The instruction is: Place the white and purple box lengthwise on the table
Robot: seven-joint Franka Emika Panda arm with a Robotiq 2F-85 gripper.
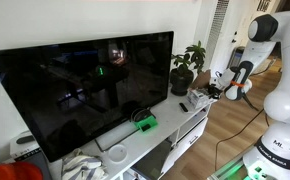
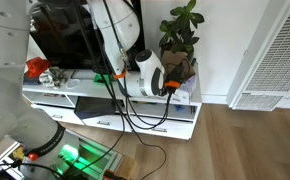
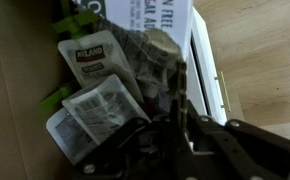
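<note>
Next, I release the white and purple box with my gripper on the white table (image 1: 188, 100) between the potted plant and the black remote.
My gripper (image 3: 145, 95) hangs over the end of the white table (image 3: 210, 75) near the plant, and its dark fingers are nearly closed, with the thin edge of the box of packets held between them. A whitish carton with large dark lettering lies just beyond the fingertips in the blurred wrist view. In both exterior views the gripper (image 1: 213, 88) (image 2: 175, 86) is low over that end of the table (image 1: 190, 128) (image 2: 135, 110). The box is small and partly hidden by the gripper in an exterior view (image 1: 201, 97).
A large TV (image 1: 85, 85) fills most of the table. A potted plant (image 1: 185, 68) (image 2: 180, 40) stands behind the gripper. A bright green box (image 1: 145, 123) and a black remote (image 1: 183, 106) lie in front of the TV. Printed packets (image 3: 95, 90) lie beside the fingers. The wooden floor (image 3: 255, 50) is past the table edge.
</note>
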